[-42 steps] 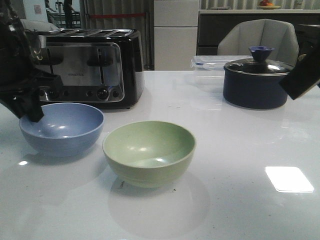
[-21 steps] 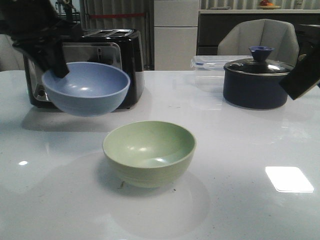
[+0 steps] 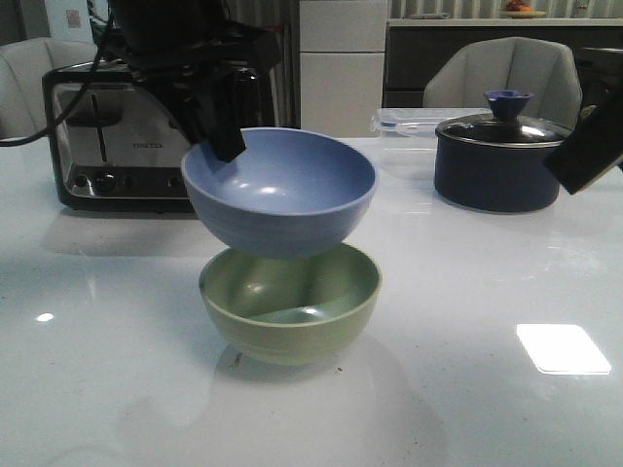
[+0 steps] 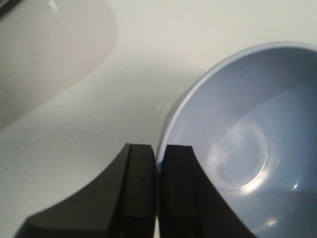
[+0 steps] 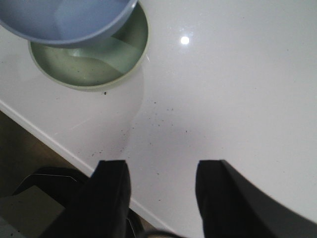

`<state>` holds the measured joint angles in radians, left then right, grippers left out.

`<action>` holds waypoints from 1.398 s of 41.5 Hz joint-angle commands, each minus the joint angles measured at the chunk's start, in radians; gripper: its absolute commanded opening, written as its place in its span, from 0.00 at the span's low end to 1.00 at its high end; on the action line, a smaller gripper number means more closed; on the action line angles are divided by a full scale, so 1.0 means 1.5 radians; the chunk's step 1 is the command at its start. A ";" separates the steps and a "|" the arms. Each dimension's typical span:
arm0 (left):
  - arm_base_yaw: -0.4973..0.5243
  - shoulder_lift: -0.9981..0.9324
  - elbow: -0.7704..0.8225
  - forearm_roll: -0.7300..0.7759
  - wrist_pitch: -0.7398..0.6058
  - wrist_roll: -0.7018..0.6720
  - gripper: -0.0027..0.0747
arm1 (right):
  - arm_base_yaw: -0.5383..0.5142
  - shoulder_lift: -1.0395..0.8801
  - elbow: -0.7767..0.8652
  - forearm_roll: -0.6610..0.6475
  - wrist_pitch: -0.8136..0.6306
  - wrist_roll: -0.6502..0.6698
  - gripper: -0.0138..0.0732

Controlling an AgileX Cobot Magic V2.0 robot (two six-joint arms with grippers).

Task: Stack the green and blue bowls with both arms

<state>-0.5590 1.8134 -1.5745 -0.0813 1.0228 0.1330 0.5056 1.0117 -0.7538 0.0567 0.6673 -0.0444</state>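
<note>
Next, I let go of the blue bowl, held just above the green bowl, with my left gripper inside the green bowl [image 3: 290,269] on the white table.
My left gripper [image 3: 229,146] is shut on the far left rim of the blue bowl [image 3: 279,191] and holds it in the air just above the green bowl [image 3: 290,300], which sits on the white table. In the left wrist view the two black fingers [image 4: 141,168] pinch the blue bowl's rim [image 4: 237,144]. My right gripper [image 5: 161,171] is open and empty, raised at the right edge of the front view [image 3: 589,151]; its wrist view shows the blue bowl [image 5: 64,17] over the green bowl [image 5: 89,64].
A black and chrome toaster [image 3: 122,136] stands at the back left. A dark navy lidded pot [image 3: 501,156] and a clear plastic container [image 3: 414,126] stand at the back right. The table's edge [image 5: 59,146] runs near the green bowl.
My left gripper has lifted the blue bowl off the table at the left and carried it right, from beside the toaster to just over the green bowl. The right arm has not moved.
</note>
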 commanded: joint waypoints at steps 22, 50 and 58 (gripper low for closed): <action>-0.010 0.044 -0.008 -0.042 -0.024 0.002 0.15 | 0.001 -0.013 -0.018 -0.004 -0.034 -0.008 0.66; -0.009 0.030 -0.009 0.017 -0.012 0.014 0.49 | 0.001 -0.013 -0.018 -0.004 -0.034 -0.008 0.66; -0.009 -0.066 0.012 0.029 0.008 0.014 0.49 | 0.001 -0.013 -0.018 -0.004 -0.034 -0.008 0.66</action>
<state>-0.5655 1.8408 -1.5513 -0.0386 1.0449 0.1519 0.5056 1.0117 -0.7538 0.0567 0.6673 -0.0444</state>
